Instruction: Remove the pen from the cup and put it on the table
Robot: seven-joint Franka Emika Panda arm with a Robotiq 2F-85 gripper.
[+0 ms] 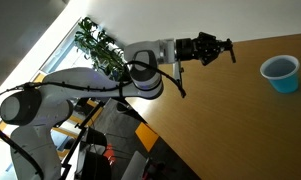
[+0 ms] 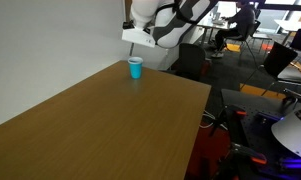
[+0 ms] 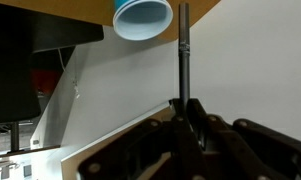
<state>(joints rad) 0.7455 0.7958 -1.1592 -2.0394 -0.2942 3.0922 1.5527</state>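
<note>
My gripper needs to release the pen on the bare wood (image 1: 202, 103) between the light-blue cup and the long edge of the table.
The light-blue cup (image 1: 281, 72) stands on the tan-brown wooden table (image 1: 240, 125) near one end; it shows in both exterior views (image 2: 136, 67). My gripper (image 1: 215, 48) hangs in the air some way to the side of the cup, above the table. In the wrist view the jaws (image 3: 187, 108) are shut on the thin dark pen (image 3: 184, 55), which sticks straight out from them. Its far end lies next to the cup's rim (image 3: 143, 18) in the picture, outside the cup. The cup's whitish inside looks empty.
A green plant (image 1: 98, 45) stands by the window behind the arm. Office chairs and desks (image 2: 245, 30) stand beyond the table's far end, and dark equipment (image 2: 260, 130) lies on the floor beside the table's long edge.
</note>
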